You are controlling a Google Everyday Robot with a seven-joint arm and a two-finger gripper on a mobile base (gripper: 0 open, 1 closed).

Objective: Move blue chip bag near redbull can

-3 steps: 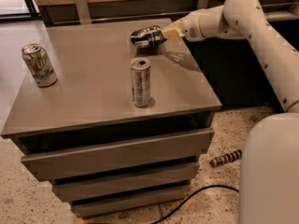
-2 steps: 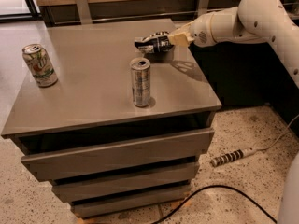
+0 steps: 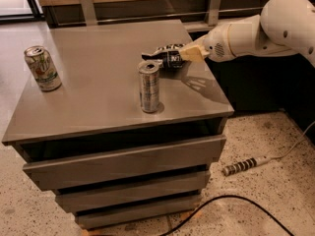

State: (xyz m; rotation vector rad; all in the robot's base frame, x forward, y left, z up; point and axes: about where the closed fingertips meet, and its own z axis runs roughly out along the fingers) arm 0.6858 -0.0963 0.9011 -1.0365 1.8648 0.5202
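Next, my gripper lets go of the blue chip bag on the grey cabinet top close behind the redbull can [image 3: 177, 73].
The redbull can [image 3: 149, 86] stands upright near the front middle of the grey cabinet top [image 3: 98, 82]. The blue chip bag [image 3: 163, 56], dark and crinkled with white lettering, hangs just above the top, right behind and slightly right of the can. My gripper [image 3: 186, 56] reaches in from the right and is shut on the bag's right end. The white arm [image 3: 256, 31] stretches back to the upper right.
A green-and-white soda can [image 3: 42, 68] stands at the left edge of the top. Below the top are several drawers [image 3: 123, 166]. A power strip [image 3: 241, 165] and a black cable [image 3: 221, 205] lie on the speckled floor at the right.
My gripper has carried the chip bag forward and slightly to the right, closer to the redbull can. The arm shows less of itself at the right.
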